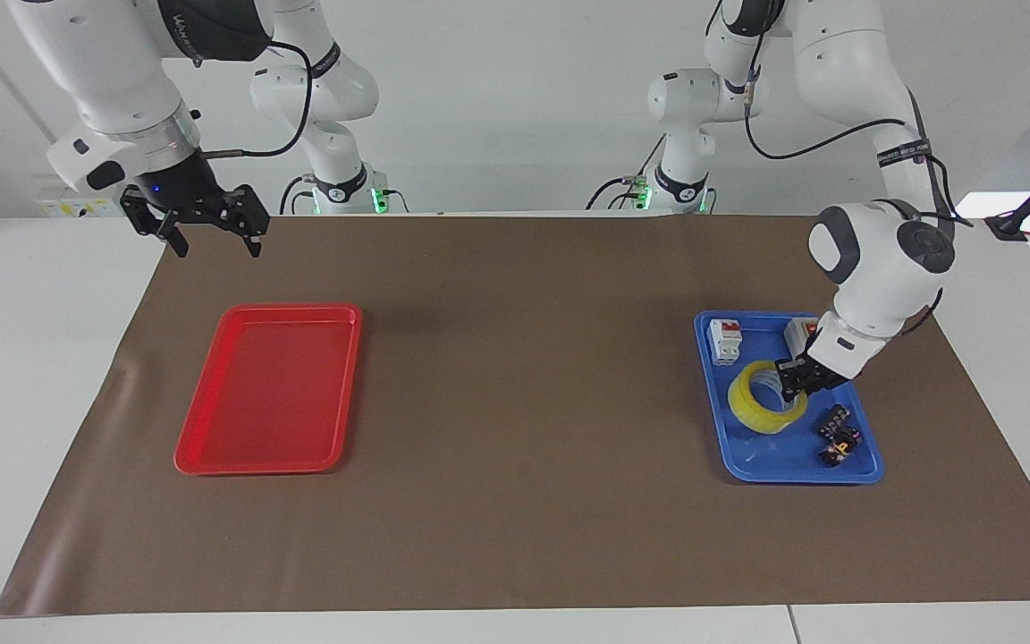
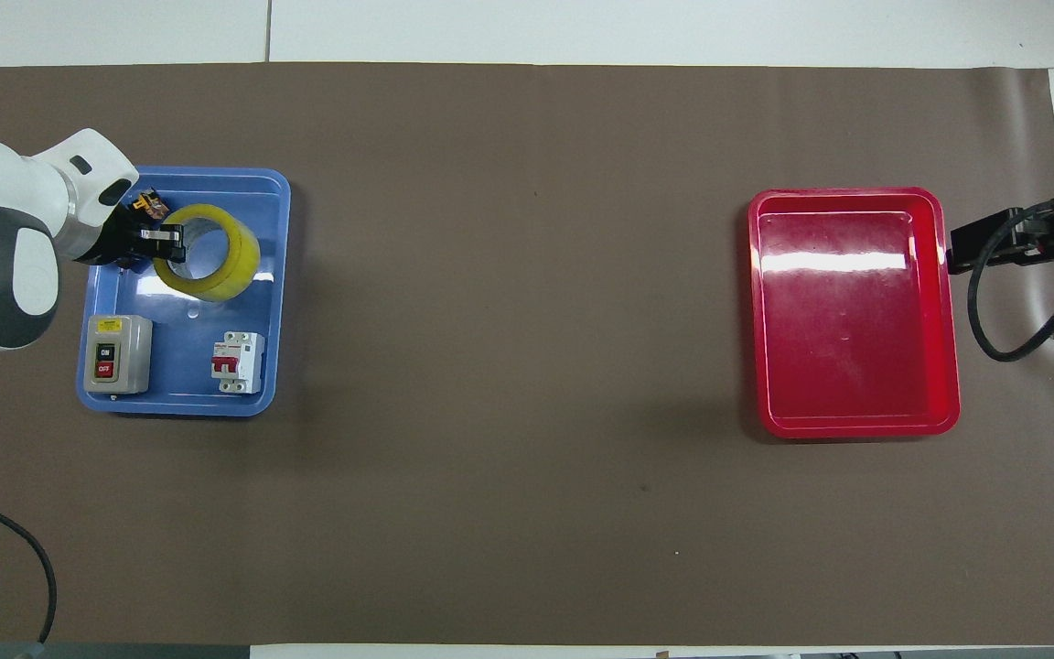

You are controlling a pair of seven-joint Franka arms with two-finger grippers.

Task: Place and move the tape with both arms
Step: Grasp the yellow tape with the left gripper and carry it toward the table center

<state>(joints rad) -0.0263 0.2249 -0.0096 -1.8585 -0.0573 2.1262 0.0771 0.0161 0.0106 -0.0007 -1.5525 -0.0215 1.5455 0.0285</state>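
Note:
Next, my left hand releases the yellow tape on the brown mat [image 2: 519, 329] between the blue tray and the red tray.
The yellow tape [image 1: 766, 396] [image 2: 208, 252] hangs tilted just above the floor of the blue tray [image 1: 756, 465] [image 2: 181, 403], lifted off it. My left gripper [image 1: 793, 383] [image 2: 157, 240] is shut on the roll's wall, one finger inside the ring and one outside. My right gripper [image 1: 211, 240] hangs open in the air above the brown mat, at the right arm's end of the table, beside the red tray's [image 1: 269, 398] [image 2: 856, 311] outer long side. In the overhead view only the right gripper's black body [image 2: 1007, 240] shows beside the red tray.
In the blue tray also lie a grey ON/OFF switch box [image 2: 117, 353], a white circuit breaker [image 1: 725, 341] [image 2: 238, 361] and a small black part [image 1: 840, 436]. My own two white arms with green-lit bases [image 1: 345, 192] stand at the table's robot end.

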